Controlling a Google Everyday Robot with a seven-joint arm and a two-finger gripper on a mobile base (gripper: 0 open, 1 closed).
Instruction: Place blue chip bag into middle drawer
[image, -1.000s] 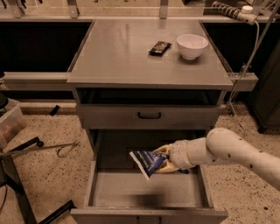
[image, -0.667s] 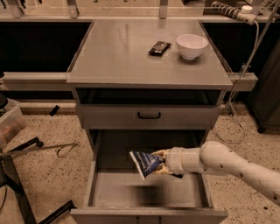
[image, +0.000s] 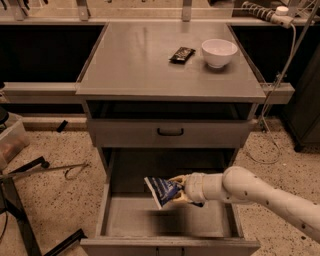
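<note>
My gripper is going to release the blue chip bag, which hangs inside the drawer's opening now, near the centre of the open middle drawer's grey bottom (image: 160, 201).
The blue chip bag (image: 162, 190) is a shiny blue and white foil bag, held tilted above the floor of the open middle drawer (image: 150, 222). My gripper (image: 181, 191) reaches in from the right on a white arm and is shut on the bag's right end. The bag hangs inside the drawer's opening, over its left-middle part, casting a shadow on the grey floor. It does not touch the floor.
Above the open drawer is a shallow shut drawer with a black handle (image: 170, 132). On the cabinet top stand a white bowl (image: 218, 52) and a small black snack packet (image: 181, 54). A metal stand (image: 35, 172) lies on the speckled floor at the left.
My arm has reached a little further left and lower into the drawer, carrying the blue chip bag with it. The bag stays gripped.
</note>
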